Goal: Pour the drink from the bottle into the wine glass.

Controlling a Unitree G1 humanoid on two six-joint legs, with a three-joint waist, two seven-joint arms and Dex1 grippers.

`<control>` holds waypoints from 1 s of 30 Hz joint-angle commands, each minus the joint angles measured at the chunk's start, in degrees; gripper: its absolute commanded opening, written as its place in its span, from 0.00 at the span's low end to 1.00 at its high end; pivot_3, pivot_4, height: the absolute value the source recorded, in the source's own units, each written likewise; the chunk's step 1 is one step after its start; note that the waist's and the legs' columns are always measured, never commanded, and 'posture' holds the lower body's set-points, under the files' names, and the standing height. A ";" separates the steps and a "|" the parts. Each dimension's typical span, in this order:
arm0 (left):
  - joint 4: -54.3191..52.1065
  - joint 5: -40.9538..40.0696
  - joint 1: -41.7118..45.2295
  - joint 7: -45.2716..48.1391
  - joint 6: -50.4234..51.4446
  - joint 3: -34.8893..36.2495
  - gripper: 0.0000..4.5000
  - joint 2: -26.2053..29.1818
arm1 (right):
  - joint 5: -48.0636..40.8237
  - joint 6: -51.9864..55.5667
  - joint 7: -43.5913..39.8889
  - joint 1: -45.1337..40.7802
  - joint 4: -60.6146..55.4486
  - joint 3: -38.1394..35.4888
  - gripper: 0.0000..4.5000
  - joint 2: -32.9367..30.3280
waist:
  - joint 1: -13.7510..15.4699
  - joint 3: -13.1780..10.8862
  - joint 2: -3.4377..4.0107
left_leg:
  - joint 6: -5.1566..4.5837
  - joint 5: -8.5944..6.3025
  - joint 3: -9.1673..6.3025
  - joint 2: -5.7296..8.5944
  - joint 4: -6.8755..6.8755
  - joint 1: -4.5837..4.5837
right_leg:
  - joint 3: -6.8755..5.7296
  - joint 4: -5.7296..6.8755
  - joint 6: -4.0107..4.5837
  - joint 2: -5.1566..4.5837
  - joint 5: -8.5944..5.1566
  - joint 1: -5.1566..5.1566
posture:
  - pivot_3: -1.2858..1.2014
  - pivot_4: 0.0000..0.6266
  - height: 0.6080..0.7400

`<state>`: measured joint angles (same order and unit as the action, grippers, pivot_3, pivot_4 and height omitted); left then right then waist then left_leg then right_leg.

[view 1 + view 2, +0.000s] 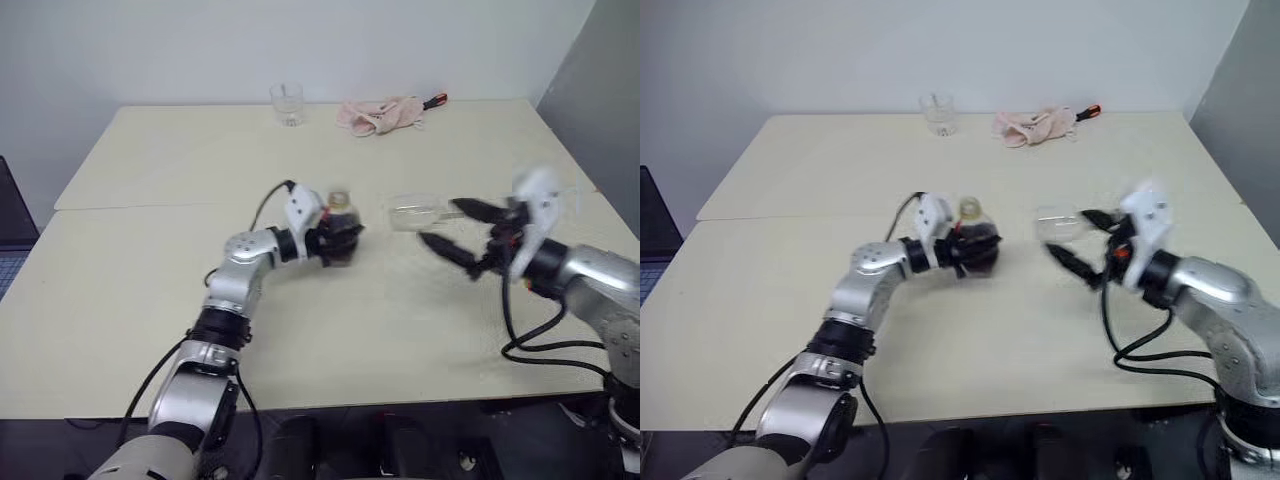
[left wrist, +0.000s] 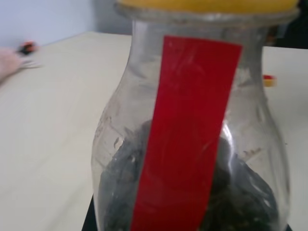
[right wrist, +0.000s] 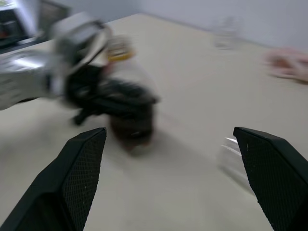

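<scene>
Next, my left gripper sets the bottle down and lets go of it on the bare table (image 1: 210, 248) just in front of the seam, toward the laptop. The bottle is now still being carried near the table's middle.
The bottle (image 1: 339, 206) is being carried upright over the middle of the table (image 1: 130, 300), with its cap off, a yellow ring round its neck and a red strip down its side. My left gripper (image 1: 345, 238) is shut on its body from the left. The dark drink (image 2: 240, 202) fills the lower part of the bottle. Just right of the bottle, the clear wine glass (image 1: 415, 213) looks to lie on its side on the table. Right of the glass, my right gripper (image 1: 455, 230) hovers open with its fingers spread wide, pointing towards the bottle and holding nothing.
A short clear tumbler (image 1: 287, 103) stands at the table's far edge. A pink cloth (image 1: 380, 113) lies to its right, with a small red and black object (image 1: 437, 100) beside it. A grey wall closes in at the far right.
</scene>
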<state>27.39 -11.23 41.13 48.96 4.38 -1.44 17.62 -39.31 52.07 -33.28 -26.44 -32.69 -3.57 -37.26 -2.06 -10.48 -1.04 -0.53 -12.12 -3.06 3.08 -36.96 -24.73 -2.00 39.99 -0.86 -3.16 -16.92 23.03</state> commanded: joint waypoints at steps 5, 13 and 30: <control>0.84 1.70 -0.74 -13.95 -2.00 8.61 0.27 5.48 | 11.99 -9.57 3.40 -10.72 13.60 12.87 1.00 11.51 | 0.89 -0.01 -0.10 | 0.22 0.13 -0.04 0.16 -0.04 -0.06 | -0.01 0.00 0.00 -0.14 0.00 0.06 | 0.52 0.24 1.00; -0.16 -0.36 -5.74 -26.06 -0.68 17.45 0.27 7.45 | 18.89 -14.70 2.83 -13.45 19.33 20.94 1.00 21.41 | 0.73 0.03 -0.17 | 0.26 0.15 -0.06 0.28 -0.04 -0.08 | 0.05 0.05 -0.02 -0.27 0.02 0.17 | 0.52 0.24 1.00; -9.14 -4.84 -12.86 -32.98 5.30 20.65 0.84 5.73 | 21.72 -15.70 -2.22 -15.09 21.97 20.95 1.00 23.16 | 0.58 0.28 -0.58 | 0.27 0.14 -0.13 0.29 -0.01 -0.07 | 0.02 0.04 -0.02 -0.26 0.02 0.17 | 0.52 0.24 1.00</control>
<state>21.67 -15.52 28.26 16.46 9.83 18.24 22.52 -17.50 37.81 -34.92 -40.00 -9.77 18.57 -14.46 -1.49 -10.20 -1.61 -0.26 -11.98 -3.19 3.37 -36.97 -24.80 -1.97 40.03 -0.87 -3.42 -16.90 23.20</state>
